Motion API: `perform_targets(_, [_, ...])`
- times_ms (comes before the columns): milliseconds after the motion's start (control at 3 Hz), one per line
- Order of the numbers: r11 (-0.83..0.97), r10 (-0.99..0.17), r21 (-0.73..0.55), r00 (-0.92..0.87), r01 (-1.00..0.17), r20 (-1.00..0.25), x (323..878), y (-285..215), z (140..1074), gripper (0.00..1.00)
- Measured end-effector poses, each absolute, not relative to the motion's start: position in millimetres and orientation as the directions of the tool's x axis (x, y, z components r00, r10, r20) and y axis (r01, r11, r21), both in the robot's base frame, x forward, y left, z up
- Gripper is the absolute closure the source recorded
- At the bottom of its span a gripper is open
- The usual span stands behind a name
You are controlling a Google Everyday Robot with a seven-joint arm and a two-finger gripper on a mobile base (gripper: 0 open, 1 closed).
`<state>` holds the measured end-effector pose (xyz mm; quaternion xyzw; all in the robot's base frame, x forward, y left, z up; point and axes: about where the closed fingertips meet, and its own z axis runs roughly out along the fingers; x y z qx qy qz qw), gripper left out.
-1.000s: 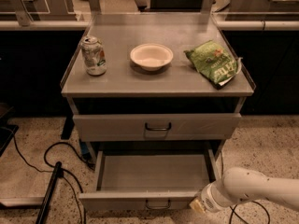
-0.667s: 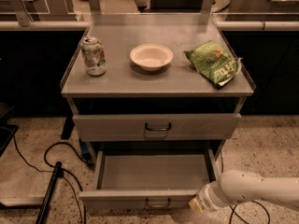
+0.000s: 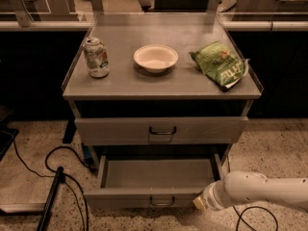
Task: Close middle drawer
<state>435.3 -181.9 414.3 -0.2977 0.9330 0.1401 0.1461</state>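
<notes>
Next, my gripper releases the middle drawer's front panel pushed back close below the shut taller drawer (image 3: 154,173).
The middle drawer (image 3: 159,174) stands pulled out below the cabinet top, its flat grey tray floor bare, with a low front panel and a small dark loop handle (image 3: 162,202). My gripper (image 3: 200,203) comes in on a white arm from the lower right and sits at the right end of the drawer's front panel, touching or nearly touching it. The tip is partly hidden by the white wrist.
Above is a shut taller drawer (image 3: 162,130) with a black handle. On the cabinet top (image 3: 120,83) stand a soda can (image 3: 96,57), a white bowl (image 3: 155,57) and a green chip bag (image 3: 220,64). Black cables (image 3: 53,165) and a dark pole (image 3: 50,196) lie on the floor at left.
The drawer front and my gripper sit slightly further back toward the cabinet than a second ago. Nothing on top has moved.
</notes>
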Motion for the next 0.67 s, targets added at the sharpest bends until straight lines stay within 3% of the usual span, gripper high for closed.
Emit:
perform_targets(333, [0.784, -0.514, 0.174, -0.78, -0.596, -0.356, 435, -182, 414, 1.0])
perform_targets(667, [0.784, -0.511, 0.132, -0.751, -0.607, -0.418, 485, -172, 419, 1.0])
